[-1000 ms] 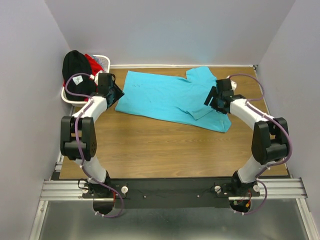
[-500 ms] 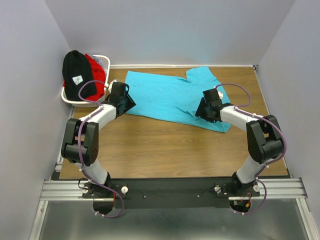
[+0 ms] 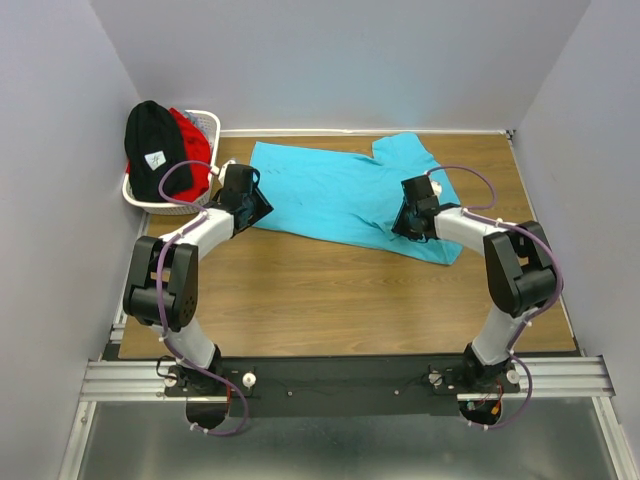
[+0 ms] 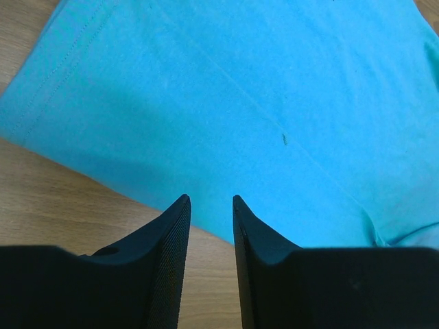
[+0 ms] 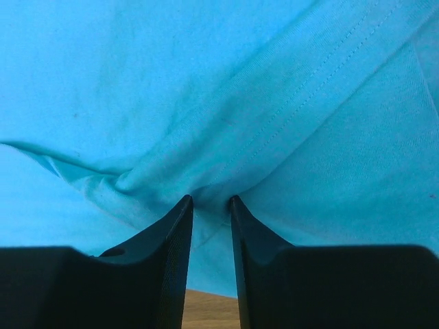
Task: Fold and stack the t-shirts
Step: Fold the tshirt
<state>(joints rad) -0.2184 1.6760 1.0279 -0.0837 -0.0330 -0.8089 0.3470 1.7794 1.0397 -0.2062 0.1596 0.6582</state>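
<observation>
The hem of the folded sleeve is puckered at the fingers of the robot's right gripper, so that gripper should open and pinch the sleeve's far edge (image 5: pixel 159 149) to straighten it first.
The turquoise t-shirt (image 3: pixel 330 195) lies spread flat across the far half of the table, with one sleeve folded over at its right end. My left gripper (image 3: pixel 260 210) is above the shirt's near left hem (image 4: pixel 123 171). It is open (image 4: pixel 210 200), and cloth and bare wood show in the gap. My right gripper (image 3: pixel 403 226) presses into the shirt by the folded sleeve. Its jaws (image 5: pixel 210 199) stand narrowly apart, with a puckered fold (image 5: pixel 206 185) gathered at the tips. The black t-shirt (image 3: pixel 152 150) and the red t-shirt (image 3: pixel 190 135) sit heaped in the basket.
The white lattice basket (image 3: pixel 213 120) stands at the far left corner against the wall. Bare wooden table (image 3: pixel 320 290) stretches between the shirt and the arm bases. Grey walls close in on the left, right and far sides.
Both arms have swung inward and down, the left to hover above the turquoise shirt's near edge and the right onto the sleeve fold. Both pairs of jaws have narrowed, the right more.
</observation>
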